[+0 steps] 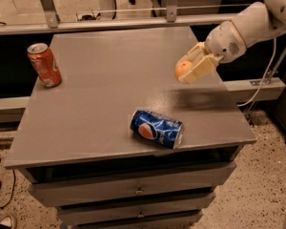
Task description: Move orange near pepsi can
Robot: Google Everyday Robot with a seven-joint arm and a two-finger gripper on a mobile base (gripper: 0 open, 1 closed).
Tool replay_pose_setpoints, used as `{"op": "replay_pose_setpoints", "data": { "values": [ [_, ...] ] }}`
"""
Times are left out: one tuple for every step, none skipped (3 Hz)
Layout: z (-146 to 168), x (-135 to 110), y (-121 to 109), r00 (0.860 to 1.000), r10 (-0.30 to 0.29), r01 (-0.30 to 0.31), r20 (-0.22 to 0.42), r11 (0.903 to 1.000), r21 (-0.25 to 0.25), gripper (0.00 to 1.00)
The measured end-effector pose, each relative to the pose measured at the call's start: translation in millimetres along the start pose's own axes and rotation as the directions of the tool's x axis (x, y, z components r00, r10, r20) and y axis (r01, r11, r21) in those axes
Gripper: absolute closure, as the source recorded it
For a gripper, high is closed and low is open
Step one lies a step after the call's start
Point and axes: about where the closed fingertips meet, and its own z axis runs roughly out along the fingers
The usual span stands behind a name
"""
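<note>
My gripper will let go of the orange on the grey table (168, 98), close behind the blue pepsi can.
My gripper (189, 69) hangs above the right side of the grey table (100, 80), reaching in from the right. Its cream fingers (201, 69) are shut on the orange (182, 68), a small round fruit that peeks out between them. The orange is in the air, above the tabletop, with a dark shadow below it. The pepsi can (157, 128) is blue with the globe logo and lies on its side near the table's front edge, below and left of the gripper.
An orange-red soda can (44, 65) stands upright at the table's left edge. The table has drawers (133, 190) below its front. A metal rail (133, 20) runs behind the table. A cable hangs at the right.
</note>
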Motion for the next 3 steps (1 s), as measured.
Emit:
{"op": "replay_pose_setpoints", "data": {
  "values": [
    [18,10,8,0.997,-0.063,0.059,-0.036,0.9930,-0.102,1.00],
    [25,10,16,0.988,-0.143,0.134,-0.051,0.9792,-0.153,1.00],
    [35,5,32,0.981,-0.191,0.179,-0.041,0.9629,-0.202,1.00]
  ]
}}
